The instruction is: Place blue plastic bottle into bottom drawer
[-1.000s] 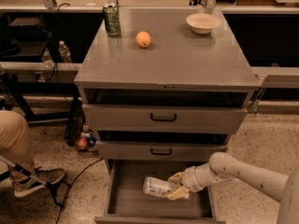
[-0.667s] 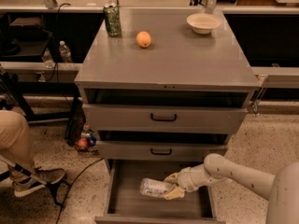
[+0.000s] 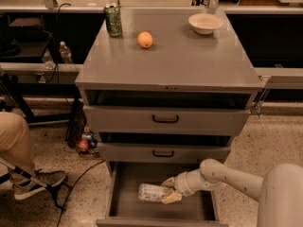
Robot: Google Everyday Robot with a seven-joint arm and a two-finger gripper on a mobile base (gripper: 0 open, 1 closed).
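Observation:
My gripper is going to the bottom drawer's inside (image 3: 151,195), near the middle. It will release the blue plastic bottle there.
The clear plastic bottle (image 3: 152,192) lies on its side inside the open bottom drawer (image 3: 128,207) of the grey cabinet, near the drawer's middle. My gripper (image 3: 169,190) reaches in from the right, low in the drawer, with its yellowish fingers around the bottle's right end. The white arm (image 3: 227,175) runs off to the lower right.
On the cabinet top (image 3: 189,56) stand a green can (image 3: 113,20), an orange (image 3: 145,39) and a white bowl (image 3: 205,23). The two upper drawers (image 3: 165,119) with black handles sit slightly ajar. A seated person's leg and shoe (image 3: 28,183) are at left; small bottles (image 3: 65,52) sit behind.
My gripper and the bottle have moved a little left and down within the bottom drawer. The arm has reached further in.

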